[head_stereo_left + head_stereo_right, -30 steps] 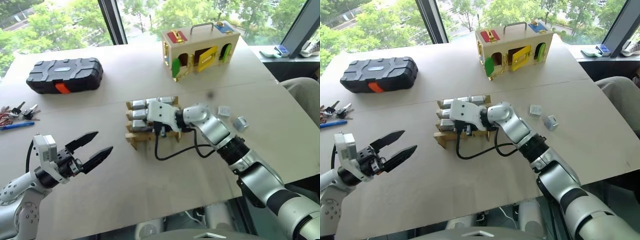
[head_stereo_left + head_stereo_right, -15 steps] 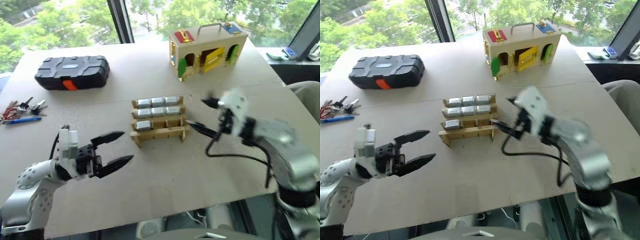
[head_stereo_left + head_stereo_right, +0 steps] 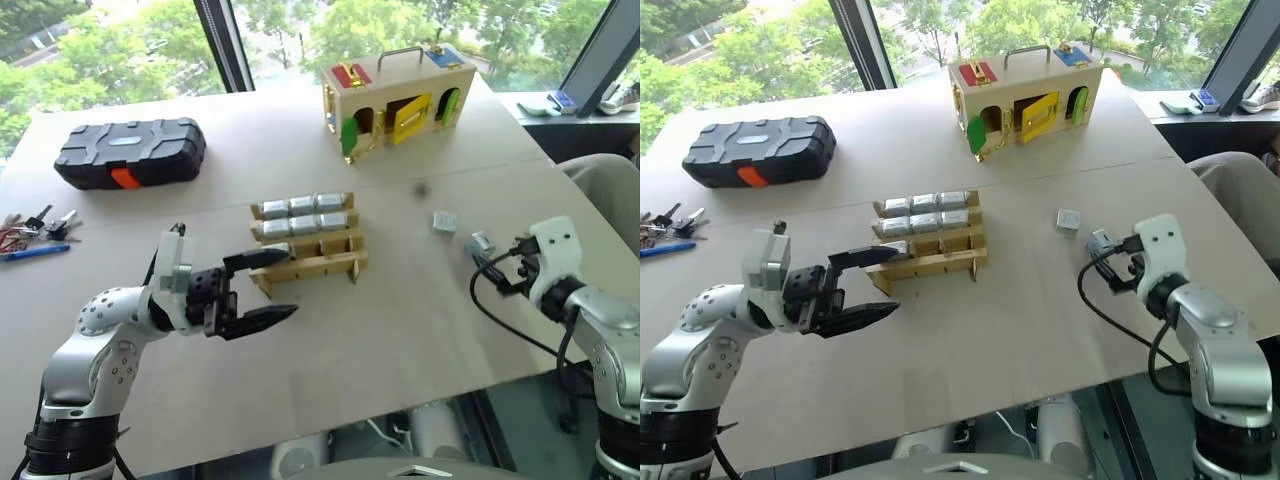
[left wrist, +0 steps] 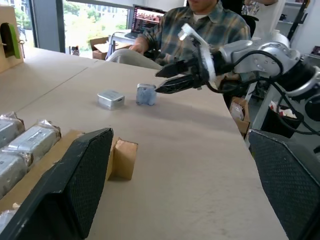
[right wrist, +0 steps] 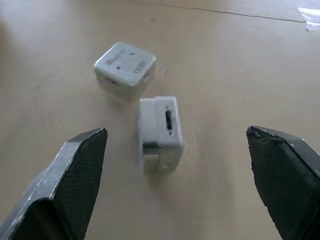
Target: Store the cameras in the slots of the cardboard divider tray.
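Observation:
My right gripper slants low in front of the on-edge camera, so I should point its fingers steeper and take the camera's broad sides [image 5: 148,124] from above.
The cardboard divider tray [image 3: 318,262] stands mid-table with several silver-grey cameras [image 3: 301,205] in its back rows. Two more cameras lie loose to its right, one flat [image 3: 444,221] and one on edge [image 3: 480,241]. My right gripper [image 3: 483,272] is open just in front and to the right of the on-edge camera [image 5: 160,125], which sits ahead of its spread fingers [image 5: 75,185]; the flat camera [image 5: 125,67] lies beyond. My left gripper [image 3: 293,281] is open and empty, pointing right, its upper finger at the tray's front left corner [image 4: 122,157].
A black plastic case [image 3: 130,152] lies at the back left, and a wooden box with coloured doors [image 3: 395,95] at the back. Keys [image 3: 35,222] and a blue pen [image 3: 35,252] lie at the left edge. A person [image 4: 200,30] sits beyond the table's right side.
My right gripper has left the tray, swung right to the two loose cameras and opened. My left gripper has moved right, up to the tray's front corner.

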Robot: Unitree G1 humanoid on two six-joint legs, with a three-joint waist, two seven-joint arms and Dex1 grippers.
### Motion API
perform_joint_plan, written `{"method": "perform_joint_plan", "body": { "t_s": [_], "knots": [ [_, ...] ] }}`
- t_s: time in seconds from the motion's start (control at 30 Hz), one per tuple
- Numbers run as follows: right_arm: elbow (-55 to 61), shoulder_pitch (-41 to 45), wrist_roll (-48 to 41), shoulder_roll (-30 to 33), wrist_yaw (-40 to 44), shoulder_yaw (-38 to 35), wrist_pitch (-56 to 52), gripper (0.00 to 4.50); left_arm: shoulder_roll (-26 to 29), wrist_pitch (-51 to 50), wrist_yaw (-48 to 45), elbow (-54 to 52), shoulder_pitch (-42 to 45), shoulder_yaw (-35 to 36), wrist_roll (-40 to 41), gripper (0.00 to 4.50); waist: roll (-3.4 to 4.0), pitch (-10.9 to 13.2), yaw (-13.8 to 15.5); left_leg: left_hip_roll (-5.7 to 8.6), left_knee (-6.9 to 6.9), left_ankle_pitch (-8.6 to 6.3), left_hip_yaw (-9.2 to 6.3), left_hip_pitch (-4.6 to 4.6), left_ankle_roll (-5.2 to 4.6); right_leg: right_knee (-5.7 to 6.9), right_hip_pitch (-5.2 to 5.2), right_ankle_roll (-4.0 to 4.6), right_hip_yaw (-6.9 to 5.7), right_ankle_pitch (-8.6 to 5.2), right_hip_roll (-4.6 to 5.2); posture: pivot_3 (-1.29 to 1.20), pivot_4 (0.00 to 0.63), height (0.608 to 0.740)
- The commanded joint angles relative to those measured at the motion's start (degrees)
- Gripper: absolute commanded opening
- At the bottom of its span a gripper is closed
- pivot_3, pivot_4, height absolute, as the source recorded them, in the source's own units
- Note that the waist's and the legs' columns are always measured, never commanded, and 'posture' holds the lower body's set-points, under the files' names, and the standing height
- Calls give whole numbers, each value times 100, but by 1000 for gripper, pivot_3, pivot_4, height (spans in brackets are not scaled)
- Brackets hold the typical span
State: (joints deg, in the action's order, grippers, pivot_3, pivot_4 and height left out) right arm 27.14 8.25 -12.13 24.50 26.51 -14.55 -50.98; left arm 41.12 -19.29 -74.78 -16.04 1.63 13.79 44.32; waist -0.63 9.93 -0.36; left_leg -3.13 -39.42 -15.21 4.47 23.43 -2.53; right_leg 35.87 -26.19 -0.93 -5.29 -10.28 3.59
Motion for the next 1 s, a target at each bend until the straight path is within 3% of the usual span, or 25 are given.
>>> {"method": "perform_joint_plan", "body": {
  "t_s": [0.03,0.33,0.43,0.63,1.0],
  "knots": [
    [-395,197,-171,167,25,-253,144,4430,109,60,-151,-121,0,79,72,4500,0,0,8,2,1,0,-1,1,0,-2,0,0,0,0,0,0,150,740],
    [-738,354,-539,384,182,-104,208,4430,126,73,-154,-206,-91,238,134,4500,0,0,16,4,1,0,-2,10,-1,-8,-3,-1,4,0,4,0,150,740],
    [-813,445,-654,364,195,-74,250,3570,114,88,-123,-258,-177,274,130,4500,0,0,9,4,0,0,-2,7,-1,-5,-3,0,4,0,3,0,150,740],
    [-924,386,-712,505,300,105,297,628,73,87,-34,-331,-396,388,152,4500,-1,-1,10,2,1,0,-2,8,-1,-5,-3,-1,3,0,2,0,150,740],
    [-864,527,-922,1047,737,314,361,621,-27,183,130,-379,-650,497,127,4500,-1,0,14,0,0,0,-2,7,-1,-5,-3,0,5,0,3,0,150,740]
  ]
}}
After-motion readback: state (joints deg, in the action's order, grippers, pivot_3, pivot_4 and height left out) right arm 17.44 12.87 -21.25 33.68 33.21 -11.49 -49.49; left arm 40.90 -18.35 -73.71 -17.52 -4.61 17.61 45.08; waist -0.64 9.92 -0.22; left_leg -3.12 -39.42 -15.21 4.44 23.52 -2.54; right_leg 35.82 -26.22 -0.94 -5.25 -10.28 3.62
